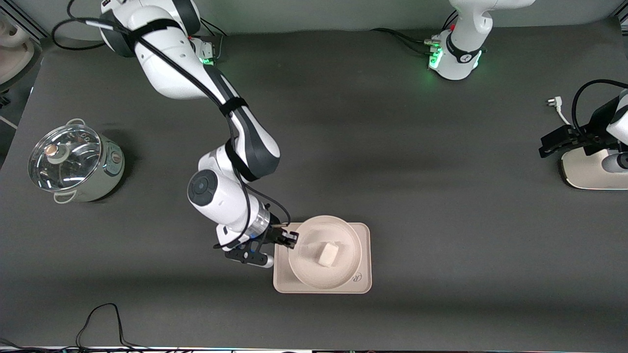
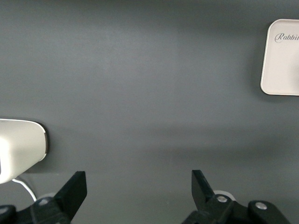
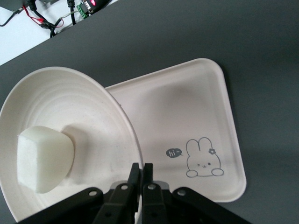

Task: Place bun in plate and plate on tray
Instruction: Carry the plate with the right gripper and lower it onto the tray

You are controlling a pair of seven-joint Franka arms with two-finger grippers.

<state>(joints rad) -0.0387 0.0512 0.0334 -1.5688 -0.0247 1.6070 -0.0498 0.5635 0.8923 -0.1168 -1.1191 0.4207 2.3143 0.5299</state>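
Observation:
Next, my right gripper sets the round cream plate down and lets go on the middle of the pinkish-beige tray (image 1: 326, 260) (image 3: 126, 137), next to the cartoon drawing. The plate is now over that tray, covering most of it.
The round cream plate (image 1: 343, 240) is over the pinkish-beige tray (image 1: 363, 283), covering most of it. The cream-white bun (image 1: 328, 254) lies in the plate. My right gripper (image 1: 293, 239) is shut on the plate's rim at the side toward the right arm's end. In the right wrist view the fingers (image 3: 141, 170) pinch the rim of the plate (image 3: 93, 116), with the bun (image 3: 44, 158) inside and the tray (image 3: 187, 107) with its cartoon drawing underneath. The plate is held just above the tray, not resting on it. My left gripper (image 1: 544, 146) waits open and empty (image 2: 139, 179) at the left arm's end.
A cream-white pot with a glass lid (image 1: 73, 162) stands at the right arm's end. A white appliance (image 1: 588, 171) sits under the left arm, with a white plug (image 1: 553, 102) beside it. A black cable (image 1: 98, 318) lies near the front edge. The tray's corner shows in the left wrist view (image 2: 282, 60).

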